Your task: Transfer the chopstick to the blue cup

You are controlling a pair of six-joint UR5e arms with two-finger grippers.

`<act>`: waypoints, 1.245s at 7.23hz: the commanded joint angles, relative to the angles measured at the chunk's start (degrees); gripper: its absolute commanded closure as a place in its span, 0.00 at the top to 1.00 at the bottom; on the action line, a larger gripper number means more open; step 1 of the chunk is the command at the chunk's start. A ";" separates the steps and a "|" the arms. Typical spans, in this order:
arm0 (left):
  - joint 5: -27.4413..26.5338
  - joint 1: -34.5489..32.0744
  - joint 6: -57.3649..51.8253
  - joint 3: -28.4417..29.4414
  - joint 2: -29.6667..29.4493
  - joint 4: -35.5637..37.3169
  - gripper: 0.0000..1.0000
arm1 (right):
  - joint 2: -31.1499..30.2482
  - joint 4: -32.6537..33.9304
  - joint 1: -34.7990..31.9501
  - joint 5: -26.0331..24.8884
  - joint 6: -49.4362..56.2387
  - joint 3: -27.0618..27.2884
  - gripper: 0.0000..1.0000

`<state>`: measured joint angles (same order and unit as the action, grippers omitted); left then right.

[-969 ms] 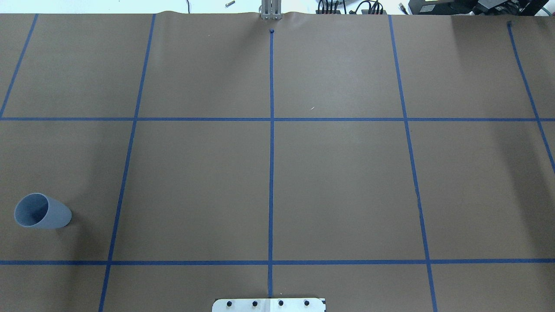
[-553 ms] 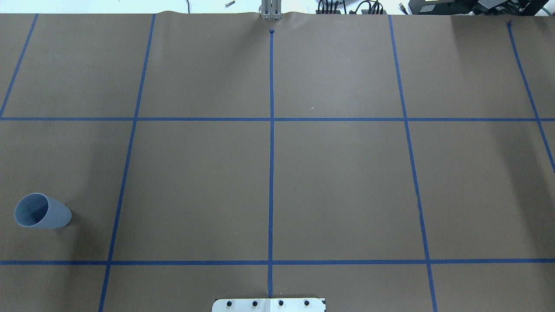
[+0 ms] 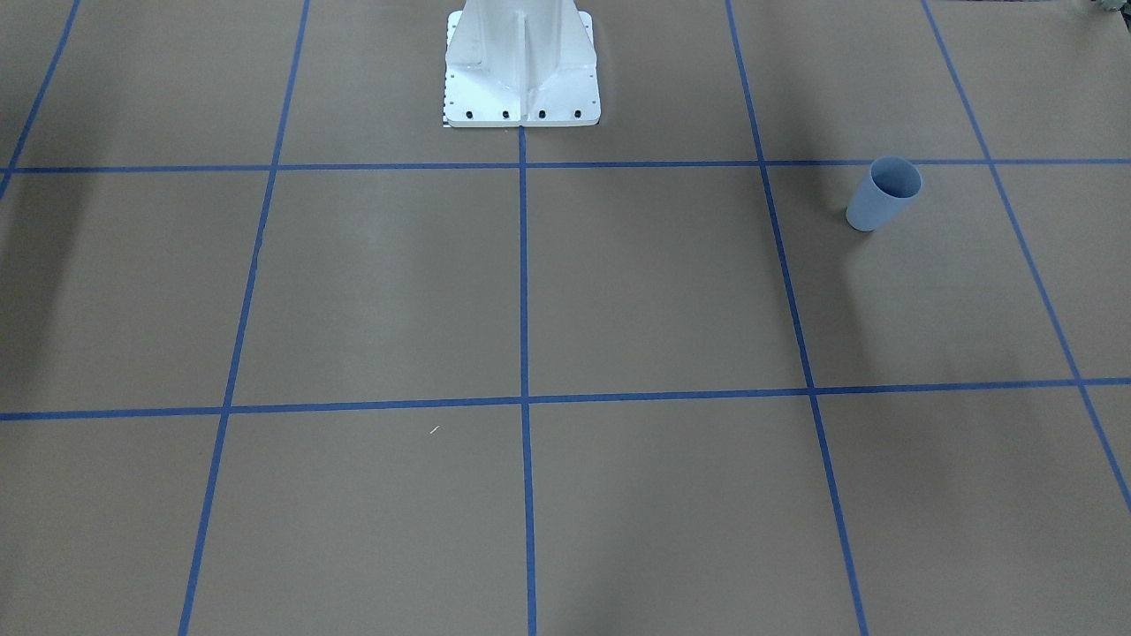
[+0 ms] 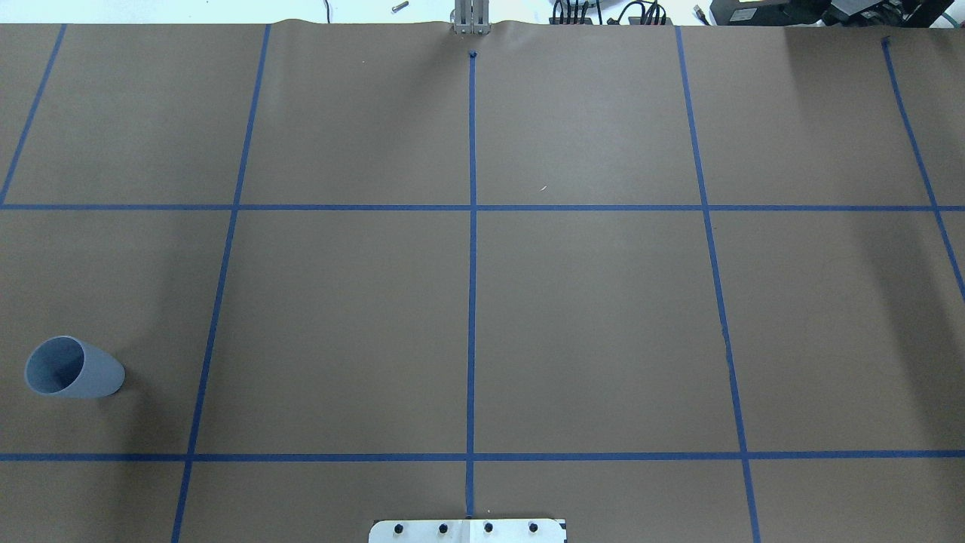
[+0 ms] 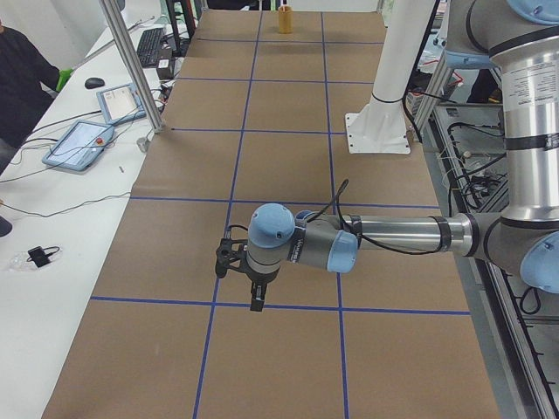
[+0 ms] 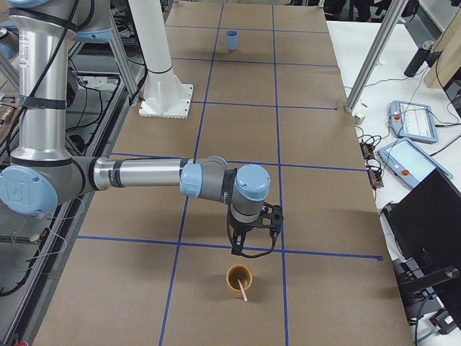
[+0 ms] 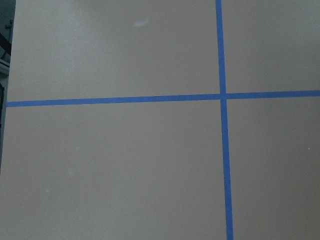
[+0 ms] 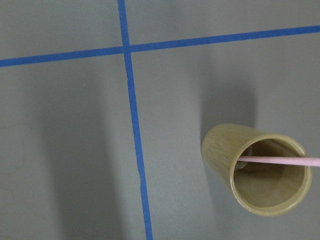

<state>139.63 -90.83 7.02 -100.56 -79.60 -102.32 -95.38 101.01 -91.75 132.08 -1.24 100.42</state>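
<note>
My left gripper needs to head to the blue cup next. There it should close on the cup's rim (image 3: pixel 918 187), on the side away from the white robot pedestal.
The blue cup (image 4: pixel 71 368) stands upright on the brown table near my left side; it also shows in the front-facing view (image 3: pixel 884 193) and far off in the right view (image 6: pixel 231 40). One pink chopstick (image 8: pixel 280 160) leans inside a tan bamboo cup (image 8: pixel 260 175) at the table's right end (image 6: pixel 239 281). My right gripper (image 6: pixel 236 249) hangs just short of the bamboo cup, above the table. My left gripper (image 5: pixel 255 302) hangs over a blue tape line at the left end. Both grippers show only in the side views, so I cannot tell whether they are open or shut.
The white robot pedestal (image 3: pixel 521 62) stands at the table's near middle edge. Blue tape lines (image 4: pixel 471 264) divide the brown cover into squares. A side table holds tablets (image 5: pixel 83 144) and a metal post (image 5: pixel 131 61). An operator (image 5: pixel 17 70) sits beside it.
</note>
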 commanded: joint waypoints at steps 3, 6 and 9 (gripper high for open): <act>5.47 11.95 13.63 -3.30 -2.76 -0.24 0.98 | 3.27 -0.11 -0.10 2.82 -0.69 -0.58 1.00; 3.82 19.06 31.20 -5.17 6.10 -22.21 0.98 | 1.43 -0.29 -0.10 3.10 -0.87 -0.49 1.00; -5.66 32.35 46.06 -5.52 8.85 -34.79 0.98 | 0.11 -2.75 -0.10 3.62 -0.69 -0.49 1.00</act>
<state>137.21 -63.12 49.62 -106.00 -71.53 -134.44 -95.07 98.90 -91.84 135.61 -1.78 99.89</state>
